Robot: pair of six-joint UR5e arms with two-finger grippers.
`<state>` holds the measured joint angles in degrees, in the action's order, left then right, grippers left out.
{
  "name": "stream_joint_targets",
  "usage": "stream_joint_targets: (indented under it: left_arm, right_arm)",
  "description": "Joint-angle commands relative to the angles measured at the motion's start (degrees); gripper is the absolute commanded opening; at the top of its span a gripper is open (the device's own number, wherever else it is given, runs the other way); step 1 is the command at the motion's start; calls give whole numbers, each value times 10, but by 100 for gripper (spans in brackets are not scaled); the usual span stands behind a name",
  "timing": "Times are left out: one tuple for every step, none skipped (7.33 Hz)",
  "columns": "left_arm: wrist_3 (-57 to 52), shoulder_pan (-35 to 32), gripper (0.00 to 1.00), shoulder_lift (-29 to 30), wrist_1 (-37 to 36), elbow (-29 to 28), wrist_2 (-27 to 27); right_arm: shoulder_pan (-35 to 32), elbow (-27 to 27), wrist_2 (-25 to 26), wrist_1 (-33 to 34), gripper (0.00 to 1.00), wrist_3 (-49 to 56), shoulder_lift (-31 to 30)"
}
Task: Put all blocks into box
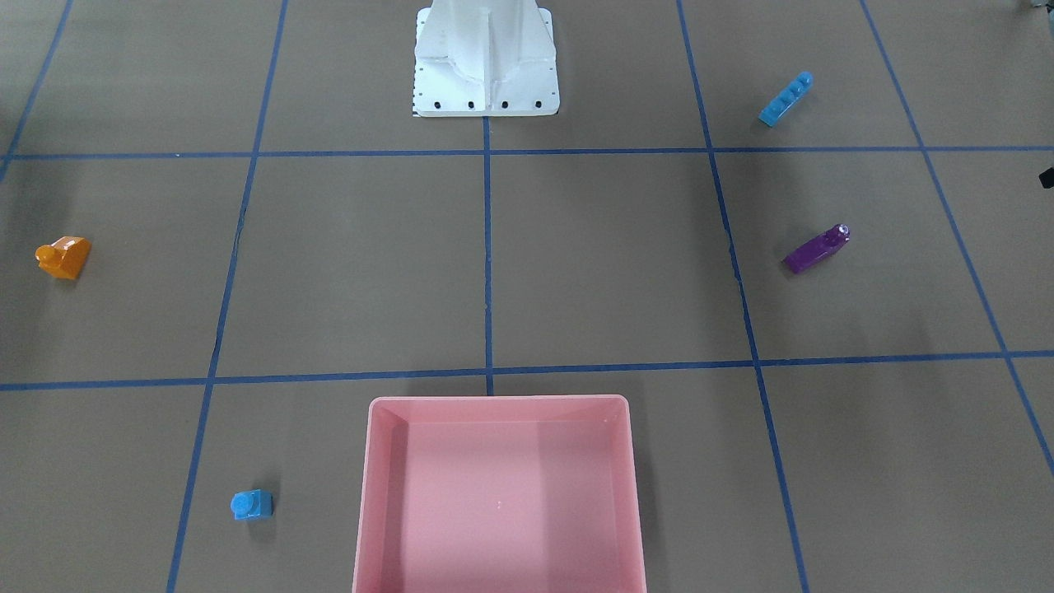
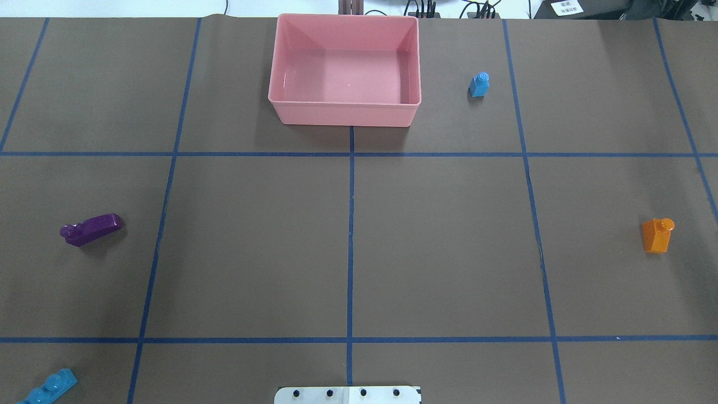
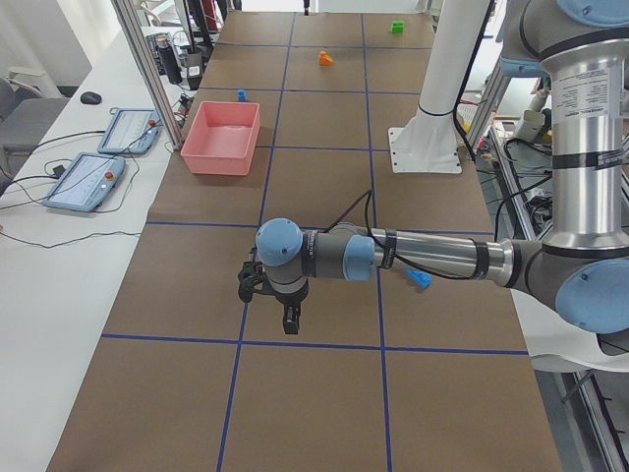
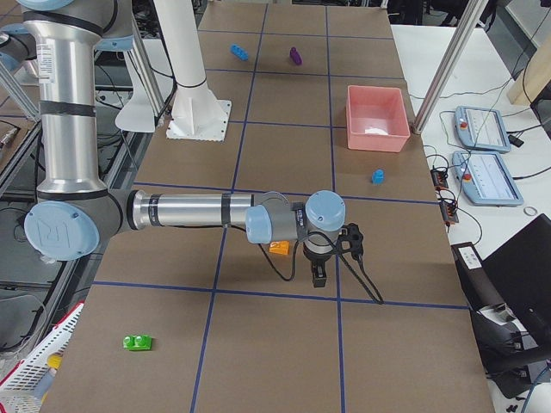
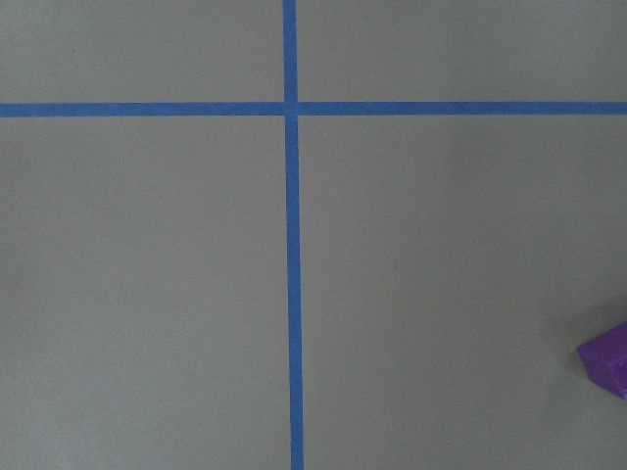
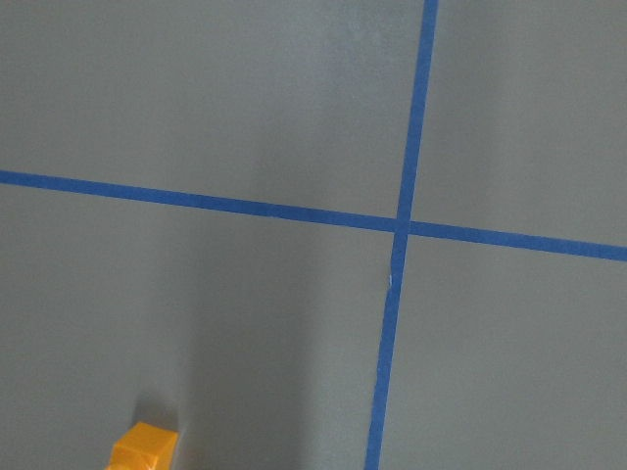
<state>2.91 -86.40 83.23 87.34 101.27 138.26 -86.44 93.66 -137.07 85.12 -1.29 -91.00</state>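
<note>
The robot's right gripper should next go to the middle of the orange brick [image 1: 65,258] [image 6: 142,453] and close there, because that brick is the closest one to it.
The pink box [image 2: 343,115] stands empty at the table's far middle. The purple wedge [image 2: 91,229] and the long blue brick [image 2: 47,388] lie on the left. The orange brick [image 2: 657,235] and the small blue brick [image 2: 479,85] lie on the right. The green brick [image 4: 137,342] lies far out at the right end. My left gripper [image 3: 292,320] hangs above the table near the wedge, whose corner [image 5: 607,357] shows in the left wrist view. My right gripper [image 4: 318,275] hangs beside the orange brick [image 6: 142,448]. I cannot tell whether either is open or shut.
The white robot base [image 2: 348,394] stands at the near middle edge. Blue tape lines [image 2: 350,247] divide the brown table into squares. Tablets [image 4: 482,129] and cables lie on a side table beyond the box.
</note>
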Motion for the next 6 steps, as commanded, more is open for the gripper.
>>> stream_joint_targets:
  left_arm:
    - [-5, 0, 100, -3, 5, 6, 2]
    - [-4, 0, 100, -3, 6, 6, 5]
    - [-4, 0, 100, -3, 6, 6, 4]
    - [-2, 0, 100, -2, 6, 5, 1]
    - [-2, 0, 100, -3, 6, 2, 0]
    - [-2, 0, 100, -4, 6, 3, 0]
  right_arm:
    - [1, 5, 3, 0, 100, 8, -8]
    - [1, 5, 4, -1, 100, 9, -8]
    - [1, 4, 3, -1, 100, 9, -11]
    - [1, 2, 2, -1, 100, 9, -11]
    - [1, 3, 0, -1, 100, 8, -14]
    - [1, 6, 0, -2, 100, 8, -22]
